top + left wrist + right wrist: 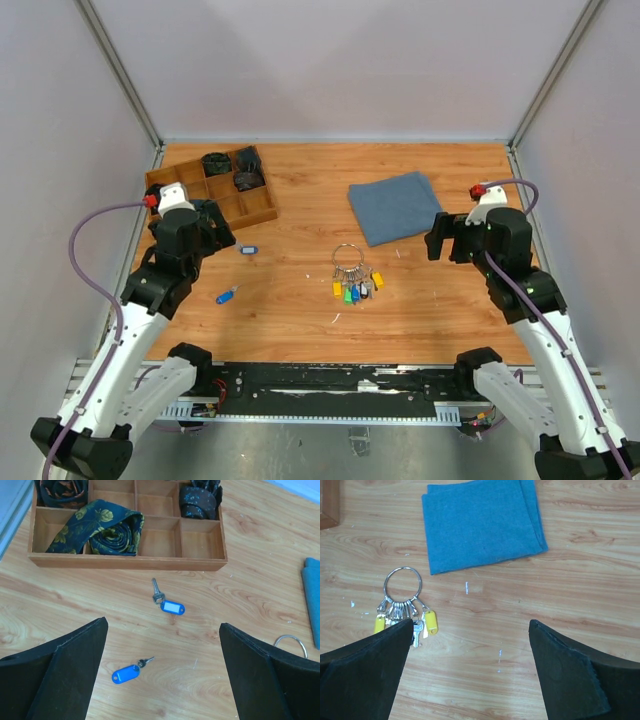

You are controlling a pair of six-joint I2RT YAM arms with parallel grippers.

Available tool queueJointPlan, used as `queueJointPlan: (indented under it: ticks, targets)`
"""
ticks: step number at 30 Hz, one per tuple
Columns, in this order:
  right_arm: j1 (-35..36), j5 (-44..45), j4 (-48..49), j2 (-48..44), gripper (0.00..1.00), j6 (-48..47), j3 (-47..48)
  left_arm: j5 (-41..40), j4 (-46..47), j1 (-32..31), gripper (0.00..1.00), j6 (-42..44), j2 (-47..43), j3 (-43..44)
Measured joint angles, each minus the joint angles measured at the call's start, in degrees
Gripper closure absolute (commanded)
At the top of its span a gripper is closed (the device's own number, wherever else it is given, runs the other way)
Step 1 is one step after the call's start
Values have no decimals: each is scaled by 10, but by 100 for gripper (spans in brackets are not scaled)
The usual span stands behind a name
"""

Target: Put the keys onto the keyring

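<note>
One blue-tagged key is farther from the wooden organiser than the other. My left gripper will go to it and close on its blue tag's end [231, 293] [136, 668] beside the metal.
Two loose keys lie on the wooden table. The bright blue-headed key [126, 673] [227, 294] rests between my left gripper's open fingers, lower in the left wrist view. The duller key with a blue-and-white tag [171, 607] [249, 249] lies just below the wooden organiser. The keyring [349, 258] [402, 582] sits mid-table with its bunch of yellow, green and blue tags [357, 287] fanned toward me. My left gripper [162, 630] hovers open above the loose keys. My right gripper [470, 630] is open too, empty, right of the keyring.
A wooden compartment tray [262, 210] [125, 560] holding rolled dark ties stands at the back left. A folded blue cloth [395, 205] [482, 522] lies right of centre, just behind the keyring. White walls with metal posts enclose the table.
</note>
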Motion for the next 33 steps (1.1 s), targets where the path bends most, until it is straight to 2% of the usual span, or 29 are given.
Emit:
queueJointPlan:
  ticks: [8,15,21,28,33]
  targets:
    - [0,29,-8,49,1,32,0,9,-8,0,1,-6,35,0]
    - [0,-20,-25,95,1,30,2,23,-15,0,2,-48,64,-9]
    - [8,-52,-41,143,7,27,5,46,-15,0,16,-95,90,-52]
    - [87,-58,-42,194,12,28,5,47,-30,0,36,-157,167,-89]
    - [116,-67,-38,222,14,33,5,35,-35,0,48,-183,225,-96]
